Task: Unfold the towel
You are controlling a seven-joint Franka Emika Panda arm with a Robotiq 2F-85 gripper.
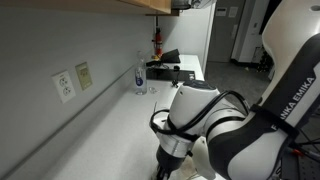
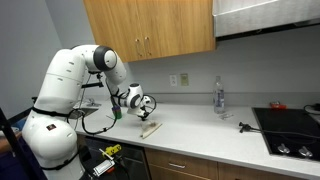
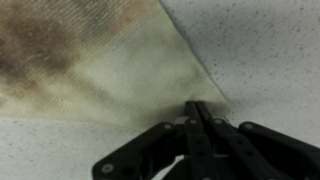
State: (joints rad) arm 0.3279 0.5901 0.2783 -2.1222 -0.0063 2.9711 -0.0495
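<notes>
The gripper's closed fingers sit too shallow at the towel's pointed corner, so it should open and pinch a fuller fold [image 3: 188, 92] before it lifts and spreads the towel.
The towel [image 3: 90, 60] is pale yellow-beige with a brownish stained patch at the upper left, lying on the speckled white counter [image 3: 270, 50]. In the wrist view my gripper [image 3: 197, 108] has its black fingers pressed together at the towel's pointed corner, pinching it. In an exterior view the towel [image 2: 150, 127] is a small beige strip on the counter just below my gripper [image 2: 146, 106]. In an exterior view the arm [image 1: 200, 110] hides the towel and most of the gripper.
A clear water bottle [image 2: 219, 97] [image 1: 139, 78] stands by the wall. A black stovetop [image 2: 290, 125] lies at the counter's far end, with a small dark object [image 2: 244, 126] before it. Wall outlets [image 1: 64, 86] and upper cabinets [image 2: 150, 25] border the counter.
</notes>
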